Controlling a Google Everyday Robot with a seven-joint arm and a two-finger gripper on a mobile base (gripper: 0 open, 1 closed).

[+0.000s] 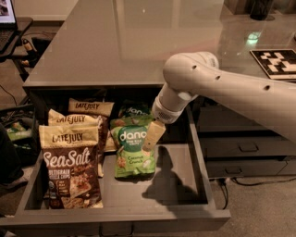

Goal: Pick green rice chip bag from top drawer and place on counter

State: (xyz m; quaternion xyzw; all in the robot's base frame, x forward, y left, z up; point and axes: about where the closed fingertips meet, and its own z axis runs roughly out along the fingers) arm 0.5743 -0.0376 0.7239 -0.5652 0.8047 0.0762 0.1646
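The green rice chip bag in front of its twin is standing up, and my gripper will close next on the top edge [145,118] of that front bag.
The green rice chip bag [132,150] with the white "dang" logo stands in the middle of the open top drawer [180,185], leaning back. A twin green bag [134,112] sits behind it, mostly hidden. My gripper [153,135] hangs from the white arm [222,88] down into the drawer, at the bag's upper right edge and overlapping it. The grey glossy counter [115,46] lies above the drawer.
Several cream-and-brown Late July bags [69,162] fill the drawer's left side. Narrower drawers with recessed handles [245,148] are on the right. A black-and-white marker tag [277,62] lies on the counter at right. Cables and a laptop [7,14] are at the left.
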